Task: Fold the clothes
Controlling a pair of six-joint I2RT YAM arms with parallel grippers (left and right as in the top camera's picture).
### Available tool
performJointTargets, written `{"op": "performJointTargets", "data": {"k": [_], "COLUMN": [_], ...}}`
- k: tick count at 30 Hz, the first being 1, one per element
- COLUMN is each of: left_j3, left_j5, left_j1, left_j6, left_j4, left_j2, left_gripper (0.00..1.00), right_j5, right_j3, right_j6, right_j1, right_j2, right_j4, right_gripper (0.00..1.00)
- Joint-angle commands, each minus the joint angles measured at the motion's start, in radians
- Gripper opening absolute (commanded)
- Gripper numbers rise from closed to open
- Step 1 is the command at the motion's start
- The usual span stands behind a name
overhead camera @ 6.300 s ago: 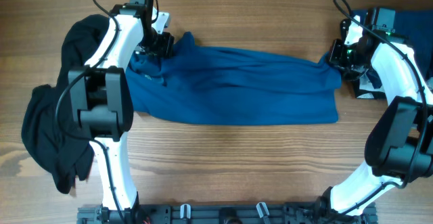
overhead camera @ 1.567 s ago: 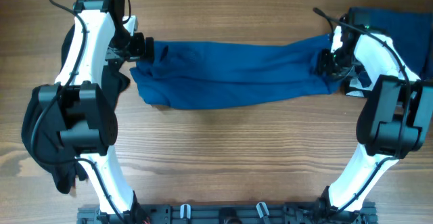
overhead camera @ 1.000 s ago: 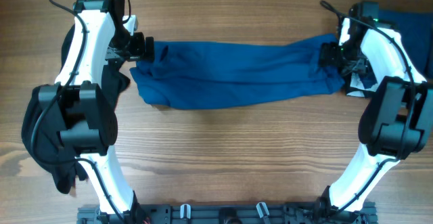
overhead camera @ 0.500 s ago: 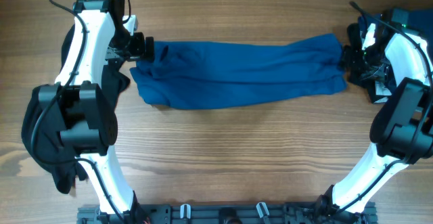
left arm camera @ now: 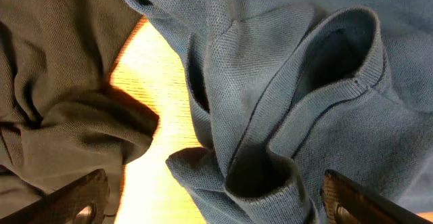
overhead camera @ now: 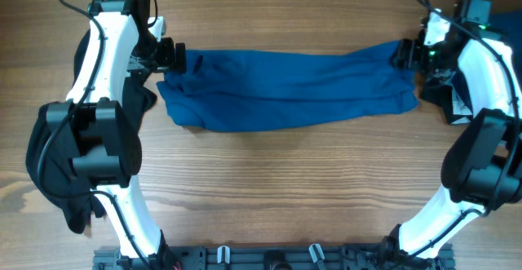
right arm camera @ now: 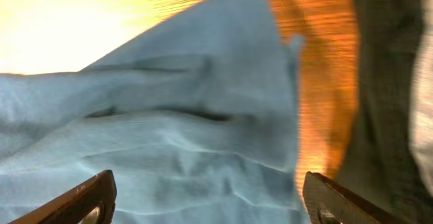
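Observation:
The robot's right gripper is open near the upper corner of the blue garment, so it should pinch the middle of that end (overhead camera: 409, 82) and fold it inward along the band.
A blue garment (overhead camera: 285, 90) lies folded into a long band across the table. My left gripper (overhead camera: 178, 58) hovers over its bunched collar end, jaws wide open. In the left wrist view the left gripper (left arm camera: 213, 207) straddles the rumpled blue collar (left arm camera: 291, 82) without pinching it. My right gripper (overhead camera: 405, 54) is at the band's upper right corner, also open. In the right wrist view the right gripper (right arm camera: 211, 207) has flat blue cloth (right arm camera: 189, 129) below and between its spread fingers.
A pile of black clothes (overhead camera: 49, 156) lies along the left edge, close beside the left arm, and shows as a black garment (left arm camera: 54, 82) in the left wrist view. A dark blue garment (overhead camera: 497, 25) sits at the back right corner. The arm base rail (overhead camera: 269, 258) runs along the front.
The right gripper drew off the garment's right end to the right, then came back toward its upper right corner. The right end now lies flat. The left arm has moved up and to the left, and its gripper has opened.

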Motion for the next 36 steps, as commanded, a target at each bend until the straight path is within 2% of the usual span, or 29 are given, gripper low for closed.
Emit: {"op": "performJointTargets", "data": {"k": [1, 6, 13, 23, 25, 29, 30, 36], "left_j3": [-0.005, -0.005, -0.005, -0.005, -0.005, -0.005, -0.005, -0.005], "left_j5": [0.008, 0.009, 0.009, 0.009, 0.009, 0.008, 0.008, 0.009], "left_j1": [-0.002, -0.002, -0.002, -0.002, -0.002, -0.002, -0.002, -0.002], "left_j6": [-0.01, -0.01, -0.01, -0.01, -0.01, -0.01, -0.01, -0.01], "left_j4": [0.001, 0.001, 0.001, 0.009, 0.008, 0.008, 0.008, 0.008], "left_j2": [-0.026, -0.026, -0.026, -0.026, -0.026, -0.026, -0.026, -0.026], "left_gripper": [1.0, 1.0, 1.0, 1.0, 1.0, 1.0, 1.0, 1.0], "right_j5": [0.003, 0.114, 0.121, 0.132, 0.131, 0.144, 0.161, 0.164], "right_j3": [-0.014, -0.014, -0.014, -0.056, -0.081, -0.123, -0.12, -0.027], "right_j6": [-0.022, 0.003, 0.003, 0.003, 0.003, 0.03, 0.041, 0.052], "right_j1": [0.011, 0.011, 0.011, 0.01, 0.01, 0.01, 0.01, -0.005], "right_j2": [0.043, 0.075, 0.132, 0.185, 0.185, 0.185, 0.183, 0.108], "right_j4": [0.025, 0.039, 0.04, 0.051, 0.073, 0.104, 0.103, 0.028], "right_gripper": [0.88, 0.85, 0.8, 0.78, 0.7, 0.12, 0.04, 0.04]}}
